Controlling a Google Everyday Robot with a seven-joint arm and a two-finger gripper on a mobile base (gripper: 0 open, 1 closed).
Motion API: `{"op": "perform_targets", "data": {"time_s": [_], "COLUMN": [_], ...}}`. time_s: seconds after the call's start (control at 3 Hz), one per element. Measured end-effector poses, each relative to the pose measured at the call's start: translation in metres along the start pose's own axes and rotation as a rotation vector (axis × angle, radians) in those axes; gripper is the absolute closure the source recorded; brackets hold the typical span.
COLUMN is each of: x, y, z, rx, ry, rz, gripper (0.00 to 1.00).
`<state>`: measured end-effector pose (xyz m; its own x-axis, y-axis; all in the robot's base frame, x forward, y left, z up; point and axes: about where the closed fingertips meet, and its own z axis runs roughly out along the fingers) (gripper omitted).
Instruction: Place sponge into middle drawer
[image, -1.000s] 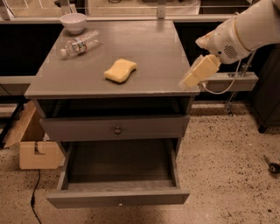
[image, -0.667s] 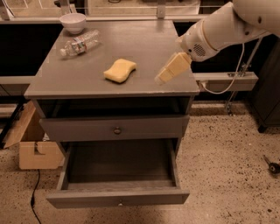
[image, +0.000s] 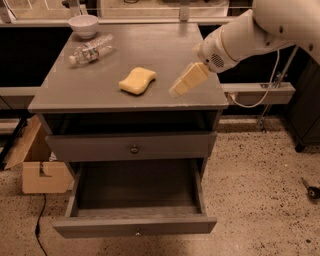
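Note:
The gripper next closes on the middle of the yellow sponge (image: 138, 81) on the grey cabinet top.
The yellow sponge (image: 137, 80) lies flat on the grey cabinet top (image: 160, 45), near its front middle. My gripper (image: 177, 91) hangs from the white arm that comes in from the upper right. It points down and to the left, just above the top, a short way to the right of the sponge and apart from it. It holds nothing. The middle drawer (image: 135, 226), with a tiny pale knob on its front panel, is pulled out at the bottom of the cabinet, and its deep grey box is empty.
A clear plastic bottle (image: 91, 49) lies at the back left of the top, with a white bowl (image: 83, 25) behind it. A closed drawer front with a dark knob (image: 134, 148) sits above the open drawer. A cardboard box (image: 42, 175) stands on the floor at the left.
My gripper has moved left from beyond the cabinet's right edge to over the top, ending close to the sponge. The sponge, bottle and drawer have not moved.

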<state>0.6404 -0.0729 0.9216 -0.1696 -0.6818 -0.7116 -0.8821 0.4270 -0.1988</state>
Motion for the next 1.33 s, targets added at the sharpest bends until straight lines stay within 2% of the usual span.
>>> {"op": "perform_targets", "data": {"time_s": [0.67, 1.33], "x": [-0.011, -0.024], "y": [-0.025, -0.032], "z": [0.083, 0.131], "rx": [0.007, 0.02], "ry": [-0.095, -0.118], "rz": [0.062, 0.088], "gripper": [0.0, 0.0]}}
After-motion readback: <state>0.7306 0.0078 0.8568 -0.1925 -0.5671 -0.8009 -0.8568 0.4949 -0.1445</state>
